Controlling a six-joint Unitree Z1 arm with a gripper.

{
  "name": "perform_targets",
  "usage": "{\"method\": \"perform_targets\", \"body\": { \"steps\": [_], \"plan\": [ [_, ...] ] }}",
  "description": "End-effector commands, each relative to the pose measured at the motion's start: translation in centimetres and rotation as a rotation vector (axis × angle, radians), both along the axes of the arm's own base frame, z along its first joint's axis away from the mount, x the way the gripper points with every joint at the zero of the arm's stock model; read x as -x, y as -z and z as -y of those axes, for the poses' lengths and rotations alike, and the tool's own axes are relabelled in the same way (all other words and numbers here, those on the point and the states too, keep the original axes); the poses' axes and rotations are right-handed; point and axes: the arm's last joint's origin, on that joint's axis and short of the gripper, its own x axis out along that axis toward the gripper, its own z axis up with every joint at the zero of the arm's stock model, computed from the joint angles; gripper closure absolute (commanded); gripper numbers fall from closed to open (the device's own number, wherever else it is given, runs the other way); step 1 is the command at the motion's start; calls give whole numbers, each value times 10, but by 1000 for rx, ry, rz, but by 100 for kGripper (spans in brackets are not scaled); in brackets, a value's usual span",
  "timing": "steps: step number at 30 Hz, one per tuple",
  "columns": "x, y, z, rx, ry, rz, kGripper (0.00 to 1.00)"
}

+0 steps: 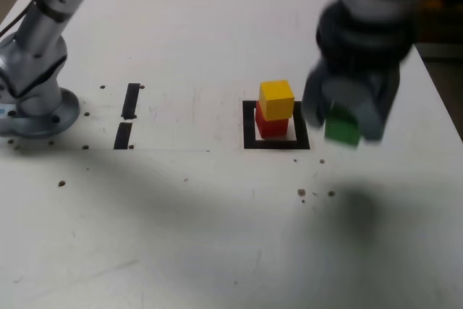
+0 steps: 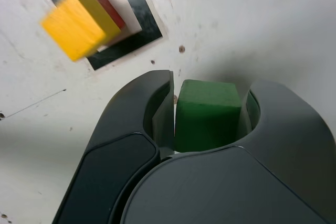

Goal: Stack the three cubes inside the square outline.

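Note:
My gripper will let go of the green cube on top of the yellow cube (image 1: 276, 88) (image 2: 75, 27), so it will be the highest of the stack.
A yellow cube (image 1: 276, 99) sits on top of a red cube (image 1: 270, 124) inside the black square outline (image 1: 275, 141) on the white table. The same stack shows in the wrist view, yellow cube (image 2: 79, 22) over red cube (image 2: 109, 9), within the outline (image 2: 131, 38). My gripper (image 1: 344, 122) hangs just to the exterior view's right of the outline, blurred, shut on the green cube (image 1: 341, 128). In the wrist view the green cube (image 2: 207, 114) is squeezed between the two dark jaws of the gripper (image 2: 209, 111), lifted off the table.
Two short black tape strips (image 1: 128, 115) lie to the exterior view's left of the outline. The arm's metal base (image 1: 32, 103) is bolted at the far left. The white table (image 1: 181, 215) carries small dark specks. A dark floor edge runs along the right side.

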Motion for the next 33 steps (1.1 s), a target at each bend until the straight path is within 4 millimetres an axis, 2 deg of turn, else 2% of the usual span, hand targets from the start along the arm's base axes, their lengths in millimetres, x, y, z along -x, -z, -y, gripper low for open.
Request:
{"method": "perform_targets", "body": {
  "steps": [1,3,5,9,12,17,28,33],
  "plan": [
    [39,-68,-30,49,-50,145,90],
    [52,-86,-54,61,-119,181,90],
    [63,-90,-76,66,-193,173,90],
    [81,-73,-116,72,-358,71,90],
    [87,-58,-131,74,-442,-2,90],
    [85,-44,-134,77,-501,-49,90],
    [59,-27,-118,104,-521,-78,90],
    [53,-16,-113,102,-516,-114,90]
  ]
}}
